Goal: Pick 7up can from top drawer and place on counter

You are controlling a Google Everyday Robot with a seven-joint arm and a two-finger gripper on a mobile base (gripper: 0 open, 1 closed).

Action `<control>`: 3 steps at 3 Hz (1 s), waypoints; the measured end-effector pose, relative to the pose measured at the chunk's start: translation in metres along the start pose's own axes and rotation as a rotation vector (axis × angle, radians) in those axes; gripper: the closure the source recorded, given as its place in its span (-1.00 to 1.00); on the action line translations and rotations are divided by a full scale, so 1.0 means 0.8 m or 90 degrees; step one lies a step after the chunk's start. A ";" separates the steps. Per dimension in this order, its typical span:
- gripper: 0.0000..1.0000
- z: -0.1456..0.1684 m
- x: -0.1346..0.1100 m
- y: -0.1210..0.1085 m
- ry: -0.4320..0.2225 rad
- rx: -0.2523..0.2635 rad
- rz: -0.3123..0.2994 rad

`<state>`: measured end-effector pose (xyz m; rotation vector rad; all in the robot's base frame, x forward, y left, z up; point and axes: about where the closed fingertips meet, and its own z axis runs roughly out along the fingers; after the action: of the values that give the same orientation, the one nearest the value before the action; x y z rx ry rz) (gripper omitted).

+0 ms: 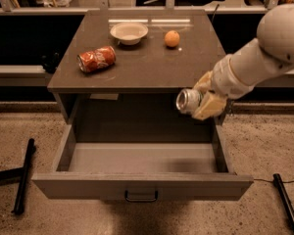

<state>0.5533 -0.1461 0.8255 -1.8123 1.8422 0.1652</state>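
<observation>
The robot's gripper should release the 7up can on the counter (197, 63) between the orange and the front edge of the counter.
My gripper (200, 98) is shut on the 7up can (187, 101), a silvery can whose shiny metal end faces the camera. It holds the can lying sideways in the air above the right part of the open top drawer (142, 185), just below the front edge of the counter (142, 58). The white arm reaches in from the upper right. The drawer is pulled fully out, with a small dark handle on its front panel, and its inside shows nothing else.
On the counter lie a red-orange cola can (96, 58) on its side at the left, a white bowl (129, 32) at the back and an orange (172, 38) to its right. Black bars (23, 175) lie on the floor at both sides.
</observation>
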 end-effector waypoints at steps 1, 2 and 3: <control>1.00 -0.025 -0.002 -0.066 0.016 0.044 0.031; 1.00 -0.031 0.004 -0.115 0.050 0.072 0.071; 0.95 -0.029 0.006 -0.155 0.082 0.088 0.113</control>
<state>0.6654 -0.1711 0.8780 -1.5979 2.0510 -0.0151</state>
